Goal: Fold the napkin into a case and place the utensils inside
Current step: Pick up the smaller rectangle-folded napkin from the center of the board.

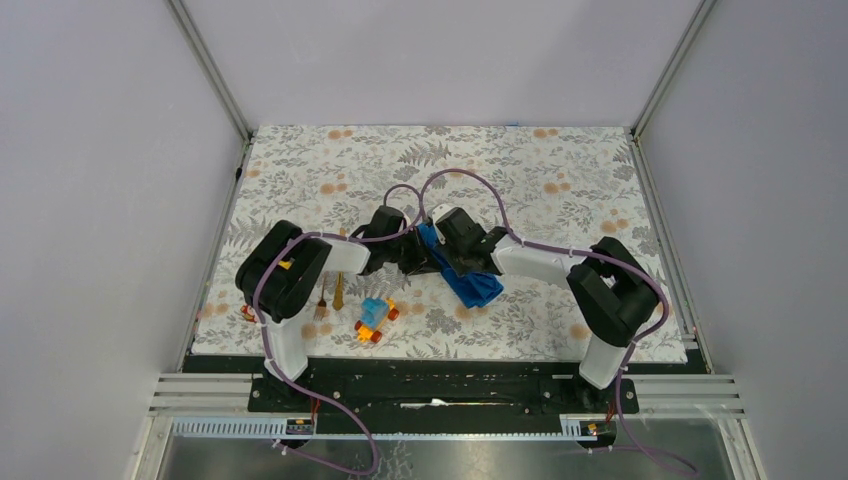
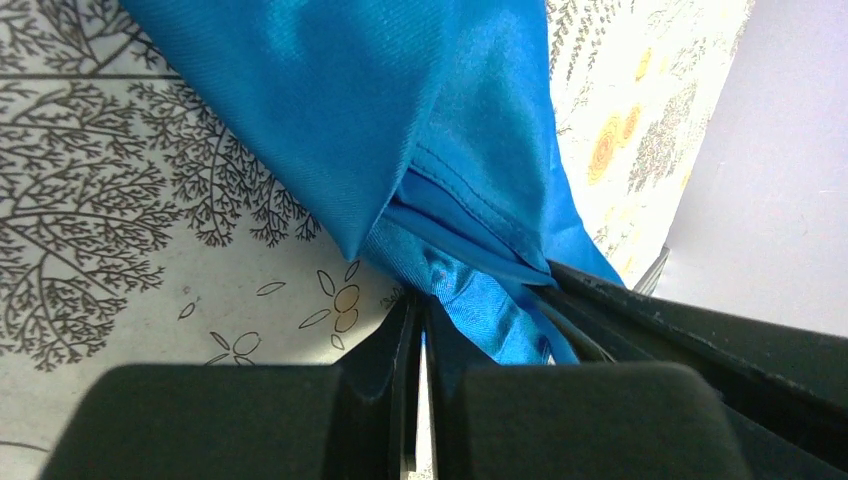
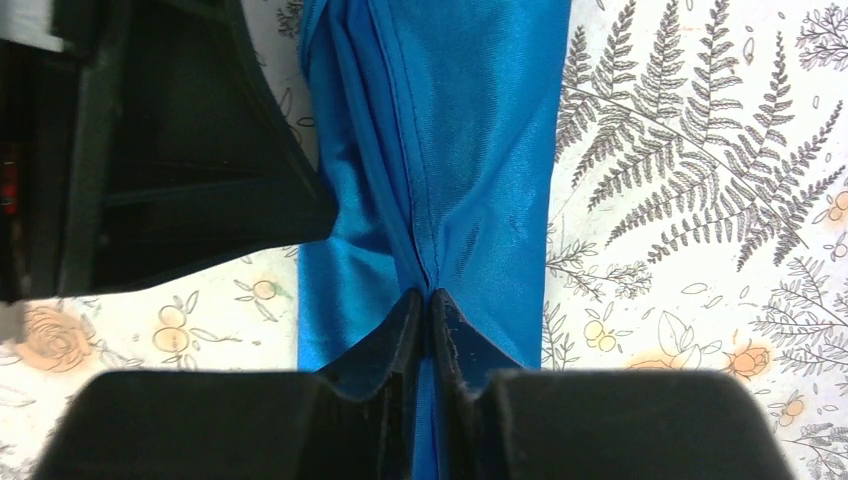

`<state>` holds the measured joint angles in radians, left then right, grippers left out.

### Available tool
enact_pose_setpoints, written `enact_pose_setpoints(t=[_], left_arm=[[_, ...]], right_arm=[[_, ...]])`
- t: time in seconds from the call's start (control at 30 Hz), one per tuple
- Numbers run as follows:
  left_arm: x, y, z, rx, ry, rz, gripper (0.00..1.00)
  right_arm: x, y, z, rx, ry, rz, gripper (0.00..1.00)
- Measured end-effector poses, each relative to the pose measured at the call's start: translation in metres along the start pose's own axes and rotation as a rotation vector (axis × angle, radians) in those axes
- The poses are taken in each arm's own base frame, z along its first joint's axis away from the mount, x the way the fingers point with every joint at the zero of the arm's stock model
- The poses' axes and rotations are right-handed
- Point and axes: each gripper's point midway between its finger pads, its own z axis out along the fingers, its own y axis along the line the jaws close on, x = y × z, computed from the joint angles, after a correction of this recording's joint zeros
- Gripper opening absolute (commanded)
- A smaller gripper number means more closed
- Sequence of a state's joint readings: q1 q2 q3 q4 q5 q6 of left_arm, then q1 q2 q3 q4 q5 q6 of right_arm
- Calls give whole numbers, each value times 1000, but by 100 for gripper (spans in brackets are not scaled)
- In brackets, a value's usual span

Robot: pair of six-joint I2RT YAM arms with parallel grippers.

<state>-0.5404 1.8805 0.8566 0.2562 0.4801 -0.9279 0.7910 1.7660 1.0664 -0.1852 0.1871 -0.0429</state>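
My left gripper should open, back away and take hold of the napkin's far end (image 1: 426, 234), because it is closing at the napkin's long side next to my right gripper.
The blue napkin (image 1: 478, 287) is bunched at mid-table, lying under the two grippers. My left gripper (image 2: 422, 298) is shut, pinching a hemmed edge of the napkin (image 2: 400, 120) at its tips. My right gripper (image 3: 430, 293) is shut on a lengthwise fold of the napkin (image 3: 470, 150), with blue cloth showing between its fingers. In the top view the left gripper (image 1: 405, 255) and right gripper (image 1: 452, 243) nearly touch over the cloth. The golden fork (image 1: 321, 300) and knife (image 1: 339, 291) lie side by side near the left arm, apart from the napkin.
A blue-and-orange toy car (image 1: 375, 320) sits near the front edge of the leaf-patterned mat (image 1: 540, 170). A small orange-red and white animal figure (image 1: 247, 313) peeks out beside the left arm's base. Frame posts and grey walls bound the table on three sides.
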Motion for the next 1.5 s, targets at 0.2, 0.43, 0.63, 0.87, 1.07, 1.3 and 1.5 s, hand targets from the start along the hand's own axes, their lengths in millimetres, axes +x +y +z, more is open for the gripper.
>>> enact_pose_setpoints(t=[0.2, 0.43, 0.63, 0.87, 1.07, 1.3, 1.5], left_arm=[[1, -2, 2, 9, -12, 0, 4], [2, -3, 3, 10, -22, 2, 10], [6, 0, -8, -2, -32, 17, 24], [-6, 15, -35, -17, -45, -30, 10], [-35, -18, -32, 67, -62, -2, 2], [-50, -26, -4, 91, -51, 15, 0], [-41, -7, 14, 59, -7, -5, 0]], right_arm=[[-6, 12, -5, -61, -5, 61, 8], [-8, 24, -3, -103, -21, 158, 14], [10, 23, 8, -99, -16, 204, 17], [7, 23, 12, -117, -54, 234, 26], [3, 25, 13, -131, -84, 245, 30], [2, 27, 12, -145, -94, 248, 39], [5, 27, 7, -152, -83, 231, 67]])
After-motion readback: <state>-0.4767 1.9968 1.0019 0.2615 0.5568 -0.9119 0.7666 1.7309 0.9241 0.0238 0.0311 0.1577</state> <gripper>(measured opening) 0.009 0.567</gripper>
